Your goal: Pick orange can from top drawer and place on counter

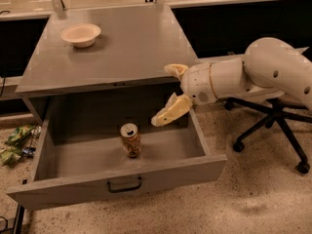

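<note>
The orange can's upper half (130,137) in the open top drawer is the next spot my gripper will go down to and close on.
The orange can (130,140) stands upright on the floor of the open top drawer (63,156), near the middle, with its silver top showing. The drawer's front panel carries a dark bar handle (124,185). My gripper (165,92) is open and empty. It hangs above the drawer's right part, just in front of the counter's front edge, up and to the right of the can and apart from it. The grey counter (126,48) lies behind the drawer.
A shallow white bowl (81,34) sits on the counter's back left. A black office chair (273,123) stands on the floor to the right, behind my arm. Green wrappers (17,141) lie on the floor left of the drawer.
</note>
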